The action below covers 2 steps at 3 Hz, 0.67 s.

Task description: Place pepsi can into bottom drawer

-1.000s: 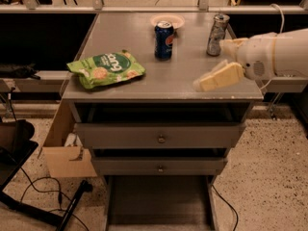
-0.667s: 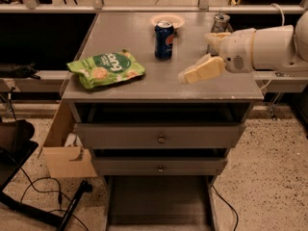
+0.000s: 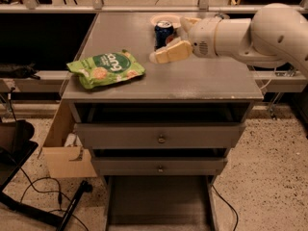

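The robot's gripper will close on the middle (image 3: 164, 34) of the pepsi can, around its dark blue side under the silver top.
The pepsi can (image 3: 163, 32), dark blue with a silver top, stands upright at the back middle of the grey cabinet top (image 3: 207, 81). My gripper (image 3: 175, 37) reaches in from the right at can height, open. One cream finger (image 3: 171, 53) lies in front of the can's lower right. The other finger (image 3: 190, 21) is behind and to the right of the can. The fingers are not closed on the can. The bottom drawer (image 3: 159, 201) is pulled out at floor level, a flat grey tray with nothing showing in it.
A green snack bag (image 3: 106, 69) lies at the front left of the cabinet top. A white dish (image 3: 168, 18) sits behind the can. Two shallower drawers with round knobs (image 3: 161, 139) are above the bottom one. A cardboard box (image 3: 67, 153) stands to the left.
My gripper has swept left across the cabinet top, from the right edge to the pepsi can. My arm now hides the slim silver can. The rest of the view is unchanged.
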Each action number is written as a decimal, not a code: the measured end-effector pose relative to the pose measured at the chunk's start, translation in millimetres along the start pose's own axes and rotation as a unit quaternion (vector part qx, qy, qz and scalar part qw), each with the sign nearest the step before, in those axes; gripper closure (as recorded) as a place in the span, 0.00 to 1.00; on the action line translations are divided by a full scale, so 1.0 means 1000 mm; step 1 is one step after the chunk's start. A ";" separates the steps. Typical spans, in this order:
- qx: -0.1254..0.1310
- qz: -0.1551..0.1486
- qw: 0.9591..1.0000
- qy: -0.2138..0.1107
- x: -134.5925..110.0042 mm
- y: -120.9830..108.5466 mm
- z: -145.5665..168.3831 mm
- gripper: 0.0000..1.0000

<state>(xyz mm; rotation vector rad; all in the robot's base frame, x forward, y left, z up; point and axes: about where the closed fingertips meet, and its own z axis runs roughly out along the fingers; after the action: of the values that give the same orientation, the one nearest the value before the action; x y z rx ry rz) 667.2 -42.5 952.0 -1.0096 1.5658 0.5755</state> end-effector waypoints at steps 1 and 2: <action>0.021 0.012 0.999 -0.024 0.000 -0.022 0.022 0.00; 0.048 0.036 0.997 -0.039 0.005 -0.053 0.041 0.00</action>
<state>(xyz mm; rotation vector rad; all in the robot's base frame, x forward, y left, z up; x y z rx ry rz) 733.6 -38.2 945.2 -0.8505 1.5506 0.5777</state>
